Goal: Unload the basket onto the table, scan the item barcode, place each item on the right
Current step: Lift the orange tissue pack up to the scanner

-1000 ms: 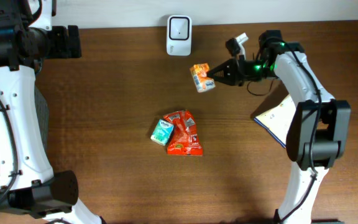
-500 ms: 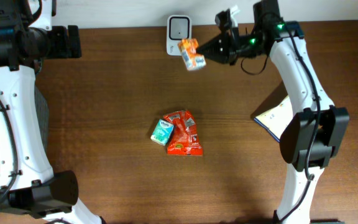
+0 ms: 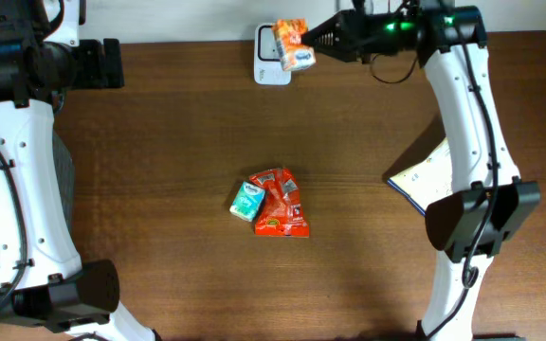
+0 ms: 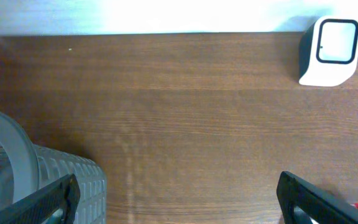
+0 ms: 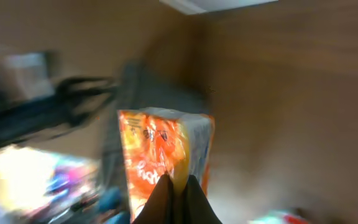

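Note:
The robot's right gripper will let go of the orange and white tissue pack beside the scanner-side corner of the blue-edged white bag (image 3: 390, 160).
My right gripper (image 3: 317, 40) is shut on an orange and white tissue pack (image 3: 292, 44), holding it in the air right beside and partly over the white barcode scanner (image 3: 269, 59) at the table's back edge. In the right wrist view, which is blurred, the pack (image 5: 166, 155) stands upright with my closed fingertips (image 5: 178, 190) pinching its lower edge. My left gripper (image 4: 179, 198) is open over bare wood, far from the pack; the scanner (image 4: 328, 50) sits at the upper right of its view.
A red snack bag (image 3: 281, 203) and a small teal pack (image 3: 246, 202) lie together mid-table. A blue-edged white bag lies at the right. A grey ribbed basket (image 4: 36, 180) sits by the left gripper.
The right arm has carried the pack up and to the left, from the open table to the scanner at the back edge. The left arm has not moved.

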Available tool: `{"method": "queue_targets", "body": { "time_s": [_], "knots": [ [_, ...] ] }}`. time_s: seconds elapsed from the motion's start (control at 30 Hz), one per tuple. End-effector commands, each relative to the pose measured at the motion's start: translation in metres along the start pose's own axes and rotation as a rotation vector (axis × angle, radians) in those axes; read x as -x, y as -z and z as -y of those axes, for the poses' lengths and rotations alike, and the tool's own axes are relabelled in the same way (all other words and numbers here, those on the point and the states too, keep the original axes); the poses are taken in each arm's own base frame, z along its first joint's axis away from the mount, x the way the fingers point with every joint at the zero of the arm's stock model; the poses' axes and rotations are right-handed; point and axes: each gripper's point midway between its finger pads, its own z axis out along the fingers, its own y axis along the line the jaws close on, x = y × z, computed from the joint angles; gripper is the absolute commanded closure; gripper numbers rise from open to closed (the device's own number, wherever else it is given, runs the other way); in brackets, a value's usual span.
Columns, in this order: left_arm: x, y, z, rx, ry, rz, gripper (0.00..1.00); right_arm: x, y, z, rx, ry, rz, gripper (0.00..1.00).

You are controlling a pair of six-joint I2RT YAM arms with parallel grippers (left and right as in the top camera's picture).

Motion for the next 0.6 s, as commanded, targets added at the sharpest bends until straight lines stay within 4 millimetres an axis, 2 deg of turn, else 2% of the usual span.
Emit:
{"method": "queue_targets", "body": {
  "time_s": [0.0,0.07,0.13,0.23,0.33,0.43,0.47,0.57],
  "knots": [
    [-0.001,-0.001,-0.001,-0.007,-0.009,-0.004,0.01,0.010,-0.015,0.046,-0.550,0.169,0.111,0.96],
    [-0.001,-0.001,-0.001,-0.007,-0.009,-0.004,0.01,0.013,-0.020,0.042,-0.677,0.245,0.144,0.96],
    [-0.001,-0.001,-0.001,-0.007,-0.009,-0.004,0.01,0.022,-0.017,0.037,-0.818,0.329,0.202,0.96],
    [-0.001,-0.001,-0.001,-0.007,-0.009,-0.004,0.01,0.043,-0.009,0.022,-1.054,0.561,0.280,0.96],
    [-0.001,-0.001,-0.001,-0.007,-0.009,-0.004,0.01,0.061,-0.019,0.017,-1.213,0.760,0.306,0.96],
    [-0.001,-0.001,-0.001,-0.007,-0.009,-0.004,0.01,0.076,-0.044,0.032,-1.283,0.906,0.287,0.96],
    [-0.001,-0.001,-0.001,-0.007,-0.009,-0.004,0.01,0.083,-0.058,0.045,-1.291,0.946,0.286,0.96],
    [-0.001,-0.001,-0.001,-0.007,-0.009,-0.004,0.01,0.090,-0.080,0.076,-1.299,0.972,0.284,0.96]
  ]
}}
